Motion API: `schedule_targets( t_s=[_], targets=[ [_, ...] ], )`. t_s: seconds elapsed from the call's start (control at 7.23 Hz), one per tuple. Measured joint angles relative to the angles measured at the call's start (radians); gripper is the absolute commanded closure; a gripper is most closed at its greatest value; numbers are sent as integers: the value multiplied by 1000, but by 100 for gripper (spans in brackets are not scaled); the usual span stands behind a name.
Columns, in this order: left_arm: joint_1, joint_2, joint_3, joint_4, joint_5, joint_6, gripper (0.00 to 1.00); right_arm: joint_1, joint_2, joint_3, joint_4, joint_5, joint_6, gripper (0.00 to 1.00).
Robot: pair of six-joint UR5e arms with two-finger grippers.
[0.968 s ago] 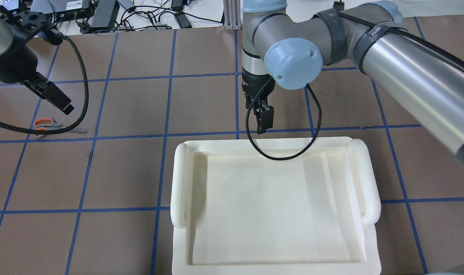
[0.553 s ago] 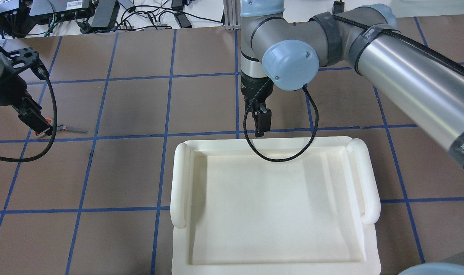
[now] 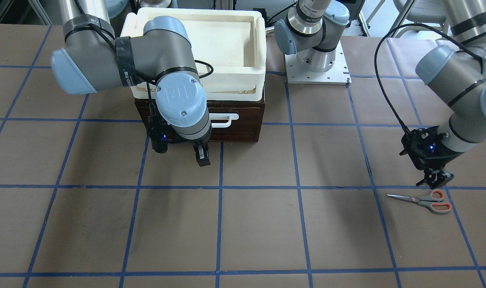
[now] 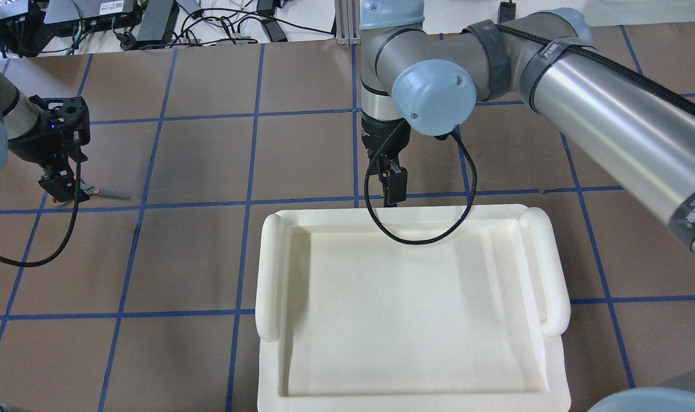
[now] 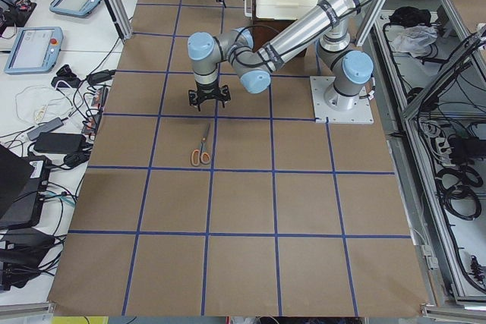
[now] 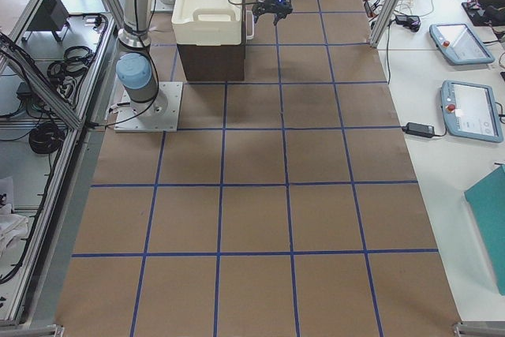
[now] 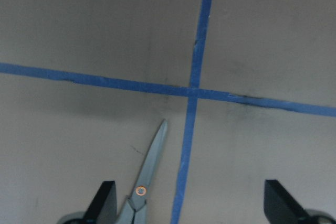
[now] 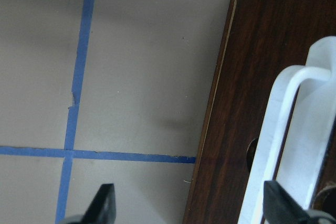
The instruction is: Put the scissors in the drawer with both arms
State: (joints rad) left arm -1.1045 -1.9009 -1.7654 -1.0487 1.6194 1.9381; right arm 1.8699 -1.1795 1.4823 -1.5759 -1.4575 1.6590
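The scissors are next for my left gripper, which should go to them and close on the grey handle part (image 3: 422,200) (image 7: 133,213) just behind their screw.
The scissors (image 3: 423,199) lie flat on the brown table, blades pointing toward the middle; they also show in the overhead view (image 4: 108,195) and the left side view (image 5: 201,149). My left gripper (image 3: 435,182) is open and hovers over their handle end, fingers pointing down. In the left wrist view the blade (image 7: 152,163) lies near one open fingertip (image 7: 105,200). The dark brown drawer (image 3: 243,126) is closed, with its white bar handle (image 3: 225,119) in front. My right gripper (image 3: 203,157) is open just in front of it; the right wrist view shows that handle (image 8: 294,145) at the right, by one fingertip.
A cream-white plastic tray (image 4: 270,274) sits on top of the drawer cabinet. The robot's base plate (image 3: 317,64) stands beside it. Blue tape lines grid the table. Cables and tablets lie off the table's edge (image 5: 45,43).
My left arm has swung down and in over the scissors' handles, its gripper now pointing downward. My right gripper has edged slightly toward the drawer front.
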Motion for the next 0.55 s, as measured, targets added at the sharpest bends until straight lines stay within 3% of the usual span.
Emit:
schedule_targets(
  t_s=[0.55],
  targets=[
    [55, -144, 32, 130, -2, 313, 0, 0, 10, 0, 20, -1, 22, 0]
  ],
)
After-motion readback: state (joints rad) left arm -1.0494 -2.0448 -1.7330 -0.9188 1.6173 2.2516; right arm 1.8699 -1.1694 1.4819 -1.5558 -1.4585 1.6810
